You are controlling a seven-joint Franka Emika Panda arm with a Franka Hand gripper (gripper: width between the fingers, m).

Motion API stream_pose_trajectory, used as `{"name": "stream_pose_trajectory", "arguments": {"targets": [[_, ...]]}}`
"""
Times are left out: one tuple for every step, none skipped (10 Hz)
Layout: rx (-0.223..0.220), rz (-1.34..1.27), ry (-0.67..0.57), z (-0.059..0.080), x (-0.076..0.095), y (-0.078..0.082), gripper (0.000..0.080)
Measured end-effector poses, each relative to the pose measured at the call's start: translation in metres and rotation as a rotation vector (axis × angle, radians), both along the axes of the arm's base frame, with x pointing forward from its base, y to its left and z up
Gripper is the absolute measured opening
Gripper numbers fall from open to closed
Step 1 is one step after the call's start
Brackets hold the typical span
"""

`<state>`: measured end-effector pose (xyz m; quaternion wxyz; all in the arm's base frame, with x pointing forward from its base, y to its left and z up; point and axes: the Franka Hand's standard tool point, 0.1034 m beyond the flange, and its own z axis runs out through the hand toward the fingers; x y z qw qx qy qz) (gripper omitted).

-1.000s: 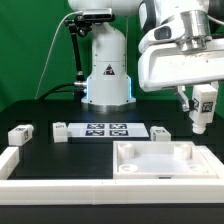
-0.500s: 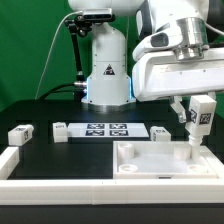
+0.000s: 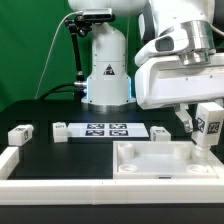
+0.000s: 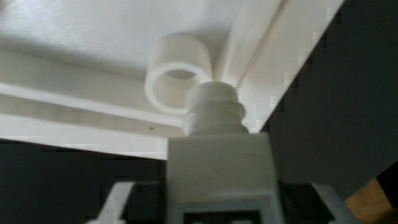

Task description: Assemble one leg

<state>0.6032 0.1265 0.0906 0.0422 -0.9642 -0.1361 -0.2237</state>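
My gripper is going to let go of the white leg. Next, I leave it upright in the round socket at the white tray's front corner (image 3: 193, 168) (image 4: 175, 85).
My gripper (image 3: 205, 122) is shut on a white leg (image 3: 207, 128) with a black-and-white tag on its face. It holds the leg upright over the near right corner of the big white square tray-like part (image 3: 150, 163) at the exterior view's right. In the wrist view the leg (image 4: 217, 150) points its stepped tip at a round raised socket (image 4: 175, 76) in the tray's corner (image 4: 71, 60). The tip sits just beside the socket; I cannot tell whether it touches. Three more legs lie on the table: one (image 3: 19, 134) at the left, one (image 3: 61, 130) and one (image 3: 160, 133) by the marker board.
The marker board (image 3: 106, 128) lies at the table's middle back. A white rail (image 3: 30, 168) runs along the front and left. The robot base (image 3: 107, 65) stands behind the board.
My gripper has lowered the leg toward the tray's near right corner.
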Motion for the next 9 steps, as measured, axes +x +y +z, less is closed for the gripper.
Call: {"name": "stream_pose_trajectory", "arguments": {"targets": [[0.001, 0.000, -0.006, -0.002, 0.007, 0.000, 0.0290], [-0.001, -0.001, -0.004, -0.007, 0.010, -0.003, 0.0290], [-0.002, -0.005, 0.002, -0.012, 0.009, -0.007, 0.0290], [-0.004, -0.009, 0.002, -0.015, 0.008, -0.010, 0.0290], [-0.004, -0.013, -0.001, -0.018, 0.006, -0.012, 0.0290], [-0.005, -0.014, 0.003, -0.021, 0.005, -0.013, 0.0290], [-0.005, -0.015, 0.004, -0.022, 0.004, -0.014, 0.0290], [-0.005, -0.019, -0.003, -0.025, 0.004, -0.015, 0.0290], [-0.006, -0.024, -0.017, -0.029, 0.004, -0.017, 0.0290]]}}
